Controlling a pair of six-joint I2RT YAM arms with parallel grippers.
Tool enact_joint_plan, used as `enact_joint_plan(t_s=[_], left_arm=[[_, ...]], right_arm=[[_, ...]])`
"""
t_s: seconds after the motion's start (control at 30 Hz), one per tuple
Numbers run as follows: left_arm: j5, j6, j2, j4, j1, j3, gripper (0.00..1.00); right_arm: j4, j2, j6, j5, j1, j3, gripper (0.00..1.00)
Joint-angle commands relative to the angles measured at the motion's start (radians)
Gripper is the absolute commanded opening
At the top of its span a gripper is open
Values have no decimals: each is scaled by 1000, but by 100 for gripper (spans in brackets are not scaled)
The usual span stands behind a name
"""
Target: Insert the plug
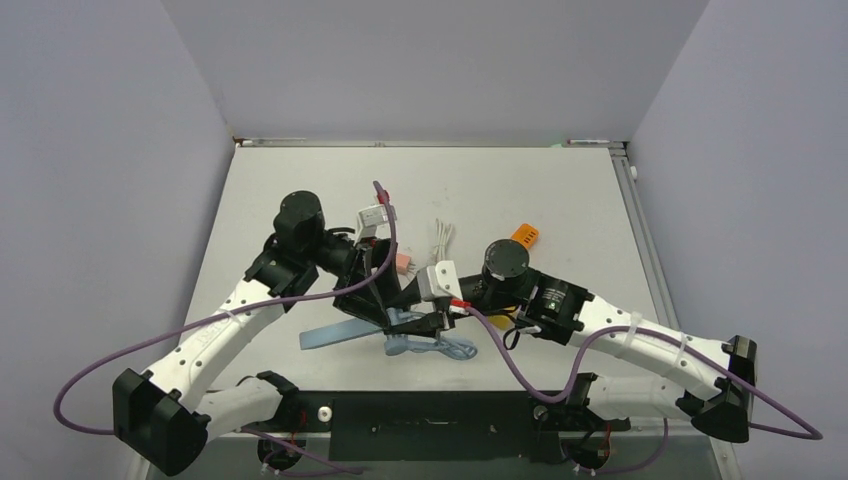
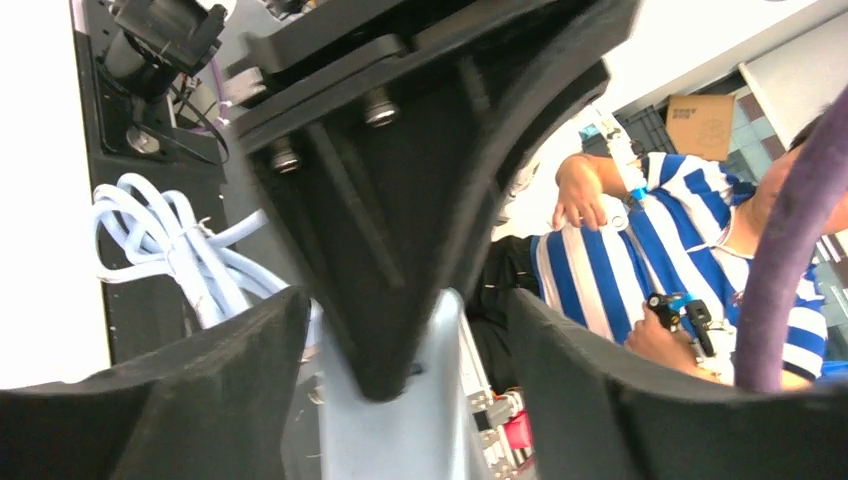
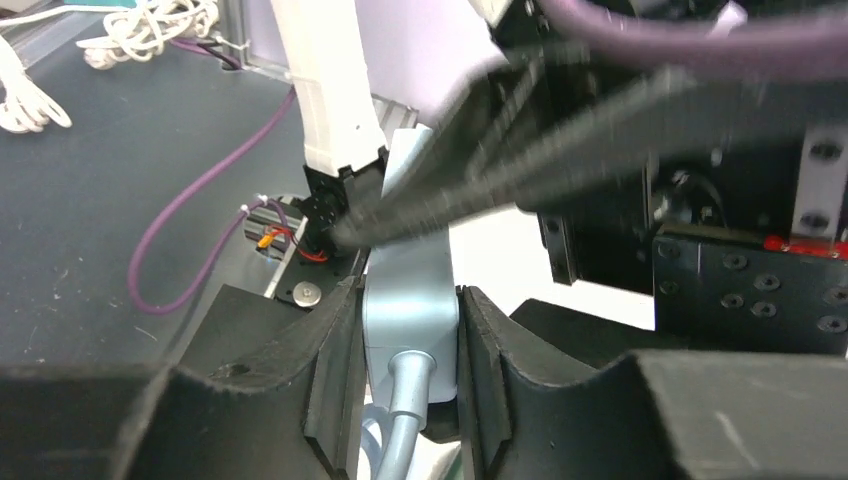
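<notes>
Next, I let go of the pale blue socket strip with my right gripper on the table's near middle (image 1: 385, 345), next to the pale blue cable coil.
The cable end of the pale blue socket strip (image 3: 410, 310) sits squarely between the pads of my right gripper (image 3: 410, 345), which is shut on it; its cable (image 3: 403, 425) runs down out of the grip. In the top view the right gripper (image 1: 436, 322) meets my left gripper (image 1: 393, 308) at the near middle of the table, at the end of a pale blue socket strip (image 1: 335, 335). In the left wrist view a pale blue piece (image 2: 400, 430) stands between the left gripper (image 2: 410, 400) fingers, with a small gap to the left one and a gap to the right one. A black finger of the other arm overlaps it.
A coil of pale blue cable (image 1: 445, 347) lies just in front of the grippers. Behind them lie a white cable bundle (image 1: 443, 237), an orange block (image 1: 525, 236) and a small pink piece (image 1: 403, 262). Purple arm cables (image 1: 520, 365) loop near the table's front edge.
</notes>
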Motion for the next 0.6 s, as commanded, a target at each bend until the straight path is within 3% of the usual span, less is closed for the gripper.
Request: enact_joint_plan(t_s=[0.0,0.2,0.43,0.57], left_arm=[[15,1,-28,150,2,95,98],[16,-45,-14,272,217,149,96],[74,20,-26,402,572,139,96],[-11,85,-49,488,649,111,96]], right_arm=[[-7,-13,55,70,-4,-15,5],[-105,-20,134,30,-117,-18,5],[43,-25,392,-35,-203,-105,5],[79,37,481,-56,-210,-113,5]])
